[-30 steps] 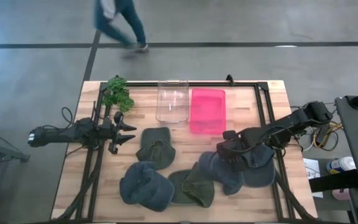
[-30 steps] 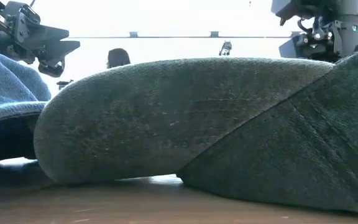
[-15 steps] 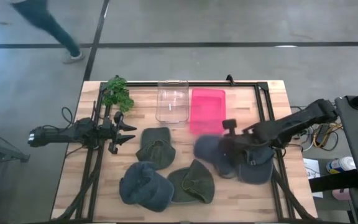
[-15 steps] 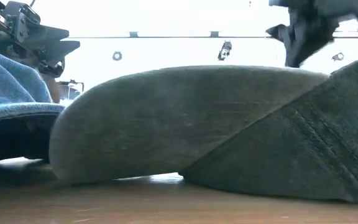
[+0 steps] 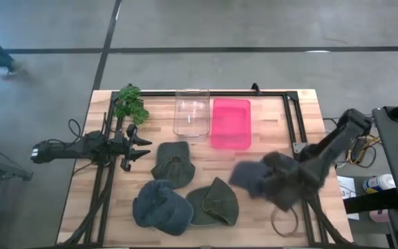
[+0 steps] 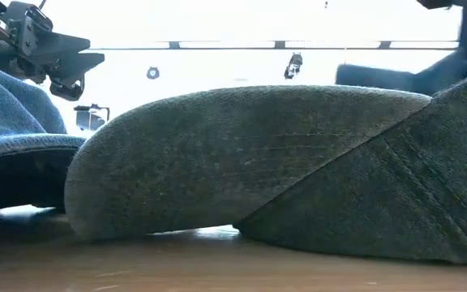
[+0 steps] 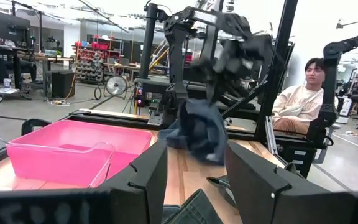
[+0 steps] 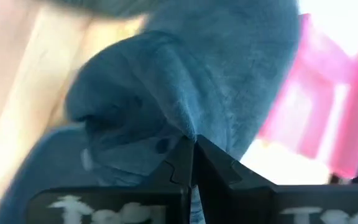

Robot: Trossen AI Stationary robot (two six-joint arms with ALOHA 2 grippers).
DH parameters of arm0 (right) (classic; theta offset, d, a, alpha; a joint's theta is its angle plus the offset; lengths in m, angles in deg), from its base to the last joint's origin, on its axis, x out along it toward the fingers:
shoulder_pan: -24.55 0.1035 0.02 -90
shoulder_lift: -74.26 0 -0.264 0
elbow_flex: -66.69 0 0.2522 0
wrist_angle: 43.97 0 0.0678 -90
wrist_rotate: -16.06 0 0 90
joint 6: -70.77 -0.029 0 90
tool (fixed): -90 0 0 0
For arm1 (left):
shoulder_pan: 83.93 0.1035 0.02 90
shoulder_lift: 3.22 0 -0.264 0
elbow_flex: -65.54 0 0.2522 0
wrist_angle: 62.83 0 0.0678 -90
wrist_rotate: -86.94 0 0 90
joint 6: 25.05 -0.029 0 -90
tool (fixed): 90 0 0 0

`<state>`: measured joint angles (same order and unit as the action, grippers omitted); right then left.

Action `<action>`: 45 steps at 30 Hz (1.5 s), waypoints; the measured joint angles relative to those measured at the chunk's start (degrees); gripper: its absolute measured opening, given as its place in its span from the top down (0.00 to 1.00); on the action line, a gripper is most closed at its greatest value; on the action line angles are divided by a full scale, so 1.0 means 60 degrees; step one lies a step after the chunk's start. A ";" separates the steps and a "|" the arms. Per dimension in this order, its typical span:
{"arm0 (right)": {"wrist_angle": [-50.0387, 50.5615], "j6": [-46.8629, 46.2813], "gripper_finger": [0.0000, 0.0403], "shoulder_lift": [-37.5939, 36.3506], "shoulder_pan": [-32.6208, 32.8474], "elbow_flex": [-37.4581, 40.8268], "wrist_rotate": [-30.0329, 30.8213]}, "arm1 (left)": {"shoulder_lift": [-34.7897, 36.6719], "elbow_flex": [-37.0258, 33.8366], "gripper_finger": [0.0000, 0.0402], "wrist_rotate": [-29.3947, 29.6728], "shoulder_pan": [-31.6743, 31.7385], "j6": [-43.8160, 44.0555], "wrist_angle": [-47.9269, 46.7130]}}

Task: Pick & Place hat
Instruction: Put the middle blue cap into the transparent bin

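Note:
The blue hat hangs slack from a bunched fold of its cloth, so the robot's right gripper should first put the hat down and grab it by its brim [image 8: 241, 59].
My right gripper [image 5: 287, 182] is shut on a blue hat [image 5: 253, 176] and carries it above the table's right half; the left wrist view shows this hat [image 7: 197, 129] dangling in the air. On the table lie a dark green hat [image 5: 172, 163], another blue hat [image 5: 160, 206] and a green hat [image 5: 214, 205], each resting flat on the wood. At the table's left side my left gripper [image 5: 142, 144] stands open, level and holding nothing. My right gripper pinches a bunched fold of the blue hat's cloth [image 8: 180, 122] between its two shut fingers. The fingers slant downward, coming from the table's right side. The hat hangs slack below them, lifted clear of the table.
A pink bin [image 5: 231, 123] and a clear bin [image 5: 191, 112] stand side by side at the far edge, with a green plant [image 5: 130, 102] at the far left. A thin cable loop [image 5: 285, 220] hangs from my right arm near the right front. A person [image 7: 303, 93] sits beyond the table.
My right gripper has taken hold of the blue hat that lay at the right and lifted it clear of the table. It has swung up and toward the table's right and near edge, tipping and rolling as it went. The green hat beside it shifted slightly.

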<state>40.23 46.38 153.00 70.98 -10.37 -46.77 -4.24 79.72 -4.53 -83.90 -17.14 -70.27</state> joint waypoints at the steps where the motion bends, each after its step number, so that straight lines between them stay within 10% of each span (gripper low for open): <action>1: -0.0019 -0.0510 0.98 0.0247 0.0459 0.0160 -0.0005 | 0.0000 -0.0002 0.62 0.0002 0.0000 0.0000 0.0005; 11: 0.1037 -0.4224 0.98 0.2570 0.3733 -0.0810 0.0947 | 0.0000 -0.0001 0.62 0.0002 -0.0001 0.0000 0.0005; 17: 0.1412 -0.2839 0.98 0.2347 0.2613 -0.0804 0.3226 | 0.0000 -0.0002 0.62 0.0004 -0.0002 0.0002 0.0005; 30: 0.0967 0.1535 0.98 -0.0677 -0.1352 -0.0262 0.3872 | 0.0000 0.0000 0.62 0.0004 -0.0001 0.0001 0.0002; 36: -0.1792 0.0590 0.98 -0.0758 -0.0818 -0.0953 0.6943 | 0.0000 -0.0002 0.62 0.0004 -0.0002 0.0002 0.0005; 45: -0.2100 -0.1785 0.98 0.0117 0.0365 0.1337 0.3525 | 0.0001 -0.0001 0.62 0.0003 0.0002 -0.0001 -0.0020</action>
<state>27.63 35.67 153.70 73.17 -2.35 -25.62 -4.23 79.71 -4.52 -83.89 -17.15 -70.39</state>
